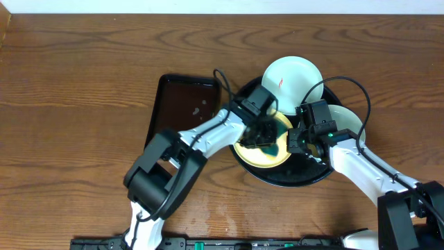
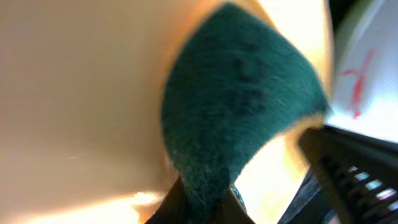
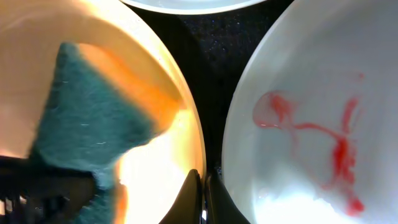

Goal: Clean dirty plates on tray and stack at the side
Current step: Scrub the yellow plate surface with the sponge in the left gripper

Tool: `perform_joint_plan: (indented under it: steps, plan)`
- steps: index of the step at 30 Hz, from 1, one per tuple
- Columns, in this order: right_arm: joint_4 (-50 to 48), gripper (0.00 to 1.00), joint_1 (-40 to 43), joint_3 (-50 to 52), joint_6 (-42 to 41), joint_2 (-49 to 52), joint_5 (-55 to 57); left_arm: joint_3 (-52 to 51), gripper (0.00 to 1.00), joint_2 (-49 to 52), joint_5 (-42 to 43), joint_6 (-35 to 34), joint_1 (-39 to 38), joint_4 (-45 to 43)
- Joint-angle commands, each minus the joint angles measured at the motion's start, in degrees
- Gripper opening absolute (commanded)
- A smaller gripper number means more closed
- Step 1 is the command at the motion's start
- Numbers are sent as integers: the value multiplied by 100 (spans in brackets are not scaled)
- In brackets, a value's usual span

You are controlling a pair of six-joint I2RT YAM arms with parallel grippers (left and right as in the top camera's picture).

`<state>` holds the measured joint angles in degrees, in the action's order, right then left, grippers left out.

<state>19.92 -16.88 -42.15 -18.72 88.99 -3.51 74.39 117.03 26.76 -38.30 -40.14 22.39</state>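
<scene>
Next, my left gripper lets go of the teal sponge in the near half of the rectangular dark tray (image 1: 180, 142).
The pale yellow plate (image 1: 267, 154) lies in the round black tray (image 1: 291, 177). My left gripper (image 1: 262, 128) is shut on a teal sponge (image 1: 270, 133) and presses it onto the yellow plate; in the left wrist view the sponge (image 2: 239, 106) covers only part of the plate (image 2: 74, 93). My right gripper (image 1: 304, 141) is shut on the yellow plate's right rim (image 3: 186, 124); its fingers (image 3: 203, 190) are pinched together. A white plate with a red smear (image 1: 291, 78) leans on the tray's back edge. A second white plate (image 3: 311, 137), also smeared red, lies at the right (image 1: 345, 119).
A rectangular dark tray (image 1: 184, 104) lies left of the round tray, with a few droplets on it. Both arms cross over the round tray. The wooden table (image 1: 76, 104) spreads out to the left and front.
</scene>
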Motion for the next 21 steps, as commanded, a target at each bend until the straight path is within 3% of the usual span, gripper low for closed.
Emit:
perform_joint_plan:
  steps: [1,6,11,17,21]
  plan:
    - [20,1,28,-37,120,-59,-103,-133,7,111,-649,138,496,870]
    - [17,1,28,-37,120,-59,-103,-133,7,-243,-2028,188,935,1602]
    - [24,1,28,-37,120,-59,-103,-133,8,-518,-2610,289,925,1580]
    - [22,1,28,-37,120,-59,-103,-140,8,-466,-2356,214,498,1110]
    - [22,1,28,-37,120,-59,-103,-140,8,-328,-1233,195,103,490]
